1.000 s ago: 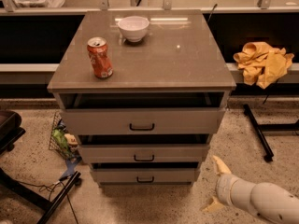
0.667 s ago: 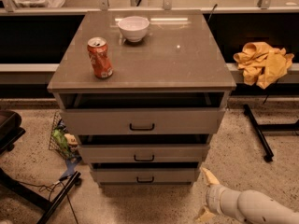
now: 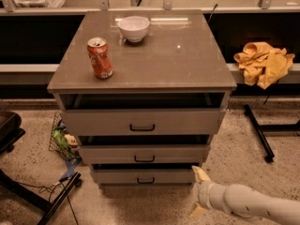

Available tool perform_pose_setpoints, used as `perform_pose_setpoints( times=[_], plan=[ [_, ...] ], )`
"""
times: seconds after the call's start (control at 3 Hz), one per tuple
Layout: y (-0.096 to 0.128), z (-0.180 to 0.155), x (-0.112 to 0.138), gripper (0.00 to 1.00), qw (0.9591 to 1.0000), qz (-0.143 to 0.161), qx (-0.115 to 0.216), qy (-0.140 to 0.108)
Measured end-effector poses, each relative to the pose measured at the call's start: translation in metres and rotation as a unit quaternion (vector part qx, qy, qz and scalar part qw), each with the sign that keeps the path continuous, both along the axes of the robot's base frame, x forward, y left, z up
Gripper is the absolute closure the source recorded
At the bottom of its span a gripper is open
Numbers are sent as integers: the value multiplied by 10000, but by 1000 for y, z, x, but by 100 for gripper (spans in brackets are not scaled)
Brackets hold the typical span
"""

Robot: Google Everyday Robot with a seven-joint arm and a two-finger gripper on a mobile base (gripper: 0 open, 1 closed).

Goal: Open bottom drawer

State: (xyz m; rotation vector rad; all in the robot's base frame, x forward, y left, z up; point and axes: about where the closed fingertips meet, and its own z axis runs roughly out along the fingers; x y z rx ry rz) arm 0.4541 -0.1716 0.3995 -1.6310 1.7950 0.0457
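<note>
The robot's gripper needs to close on the top edge [image 3: 171,170] of the bottom drawer, between that drawer's black handle and the drawer's end nearest the robot's arm.
The bottom drawer [image 3: 117,176] is the lowest, smallest-looking grey-beige front of the cabinet, with a small black bar handle [image 3: 146,180]. It stands slightly out, with a dark gap above it. My gripper [image 3: 198,193] is low over the floor just to the right of the drawer's right end, on a cream arm coming in from the lower right. Its two fingers are spread apart and hold nothing. One fingertip [image 3: 201,173] is level with the drawer front, close to its right edge.
The middle drawer [image 3: 108,153] and top drawer [image 3: 93,122] stand above. A red can [image 3: 100,58] and a white bowl [image 3: 133,28] sit on the cabinet top. A yellow cloth [image 3: 263,62] lies on the right ledge. A black stand foot [image 3: 258,134] and a wire basket [image 3: 61,139] flank the cabinet.
My gripper has moved left along the floor, from well right of the cabinet to right beside the bottom drawer's right end. The drawers have not moved.
</note>
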Motion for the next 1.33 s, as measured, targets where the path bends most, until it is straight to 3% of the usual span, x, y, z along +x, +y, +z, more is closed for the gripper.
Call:
perform_pose_setpoints(
  times=[0.33,0.67,1.33],
  plan=[
    [22,-70,35,0,9993,124,-111,343],
    [28,-113,51,0,9983,82,-39,573],
    [43,-167,83,0,9960,-8,201,865]
  ],
)
